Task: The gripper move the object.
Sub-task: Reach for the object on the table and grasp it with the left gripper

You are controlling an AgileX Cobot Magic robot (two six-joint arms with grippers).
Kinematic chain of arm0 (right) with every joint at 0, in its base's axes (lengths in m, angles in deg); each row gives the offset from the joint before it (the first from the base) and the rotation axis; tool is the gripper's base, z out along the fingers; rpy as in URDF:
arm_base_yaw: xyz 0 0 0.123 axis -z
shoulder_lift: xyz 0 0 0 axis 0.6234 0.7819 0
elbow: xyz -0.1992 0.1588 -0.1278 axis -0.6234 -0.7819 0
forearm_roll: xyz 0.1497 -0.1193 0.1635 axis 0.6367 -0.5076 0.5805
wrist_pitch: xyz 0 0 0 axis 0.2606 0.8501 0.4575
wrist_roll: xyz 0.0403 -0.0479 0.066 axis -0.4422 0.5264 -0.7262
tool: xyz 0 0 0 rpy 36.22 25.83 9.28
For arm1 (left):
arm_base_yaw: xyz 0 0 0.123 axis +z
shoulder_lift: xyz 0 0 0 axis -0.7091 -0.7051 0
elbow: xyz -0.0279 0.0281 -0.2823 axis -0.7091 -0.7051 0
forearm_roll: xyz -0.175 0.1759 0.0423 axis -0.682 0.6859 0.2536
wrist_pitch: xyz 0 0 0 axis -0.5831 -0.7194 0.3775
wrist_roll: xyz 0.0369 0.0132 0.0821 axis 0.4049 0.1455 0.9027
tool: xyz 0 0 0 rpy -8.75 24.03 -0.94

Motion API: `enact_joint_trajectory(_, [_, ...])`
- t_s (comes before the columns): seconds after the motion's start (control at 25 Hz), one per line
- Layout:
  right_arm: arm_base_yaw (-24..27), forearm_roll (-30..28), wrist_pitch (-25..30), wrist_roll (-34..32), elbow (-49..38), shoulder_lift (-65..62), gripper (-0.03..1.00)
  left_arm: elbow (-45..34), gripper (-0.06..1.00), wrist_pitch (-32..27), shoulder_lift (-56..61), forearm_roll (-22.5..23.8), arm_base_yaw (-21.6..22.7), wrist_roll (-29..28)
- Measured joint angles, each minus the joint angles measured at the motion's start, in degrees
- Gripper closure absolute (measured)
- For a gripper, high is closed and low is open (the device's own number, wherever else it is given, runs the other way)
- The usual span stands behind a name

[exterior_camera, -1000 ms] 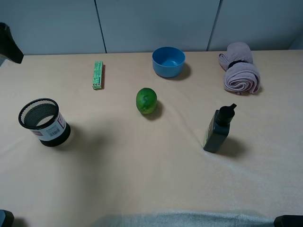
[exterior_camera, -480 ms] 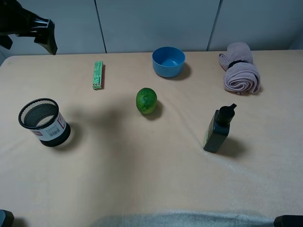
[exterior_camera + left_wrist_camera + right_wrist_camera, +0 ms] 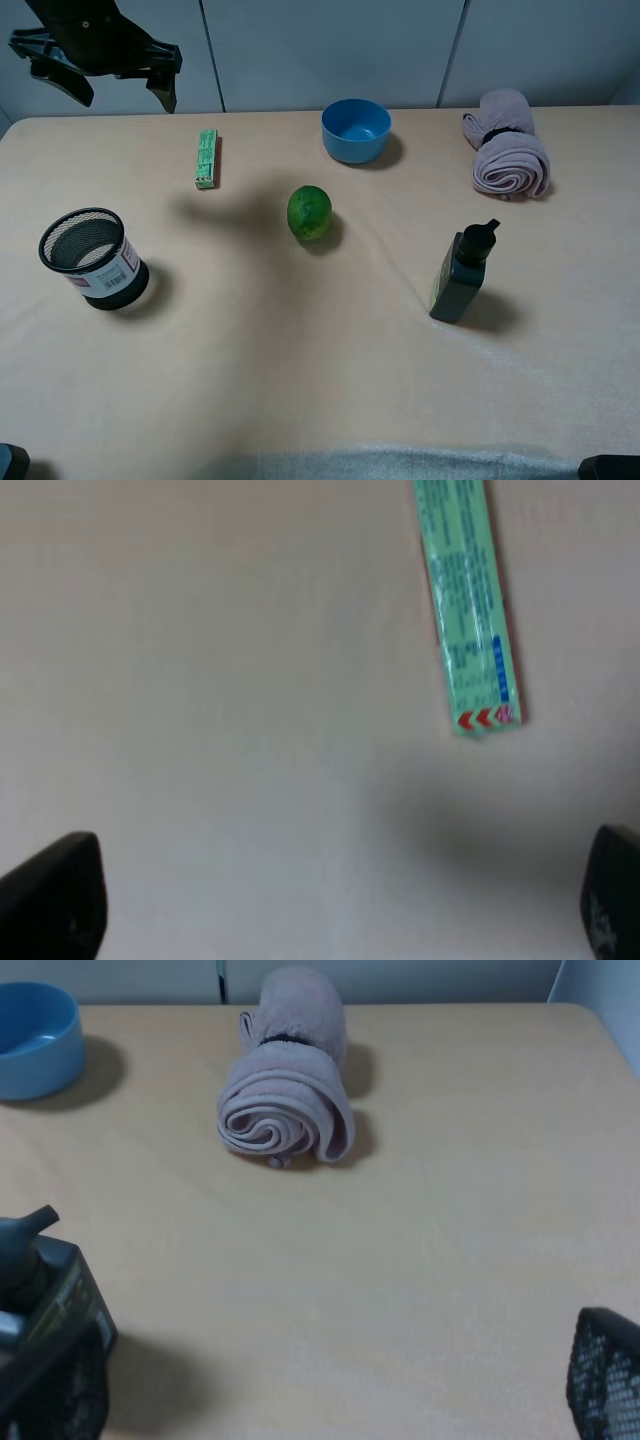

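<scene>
The light-green box should be gripped next by my left gripper, which will go to the middle of the light-green box [image 3: 207, 160] [image 3: 467, 590] and close there, across its narrow width.
The object is a slim light-green box [image 3: 206, 158] lying flat at the back left of the table. In the left wrist view the box [image 3: 465, 600] shows printed marks and red arrows at its near end. My left gripper [image 3: 120, 92] hangs open above the table's back left corner, a little behind and to the left of the box and apart from it. Its two fingertips [image 3: 50, 900] sit wide apart with only bare table between them. My right gripper [image 3: 330, 1390] is open too and holds nothing, with a dark bottle [image 3: 45, 1300] close by one finger.
A blue bowl [image 3: 356, 130] stands at the back centre and a round green fruit [image 3: 309, 212] in front of it. The dark pump bottle [image 3: 462, 272] stands right of centre. A rolled mauve towel [image 3: 508, 145] lies back right, and a black mesh cup [image 3: 92, 255] stands at the left.
My left arm has swung in from the left edge toward the right along the back of the table, nearing the green box. Nothing on the table has moved.
</scene>
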Motion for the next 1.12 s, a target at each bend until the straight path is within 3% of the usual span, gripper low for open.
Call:
enact_joint_trajectory(0.76, [0.0,0.0,0.0,0.0,0.0,0.0,0.28,11.2,0.02,3.9,-18.8,-0.1,-1.1,-4.4])
enact_joint_trajectory(1.12, [0.0,0.0,0.0,0.0,0.0,0.0,0.28,11.8,0.03,7.4,-22.8,-0.1,-1.6,-7.1])
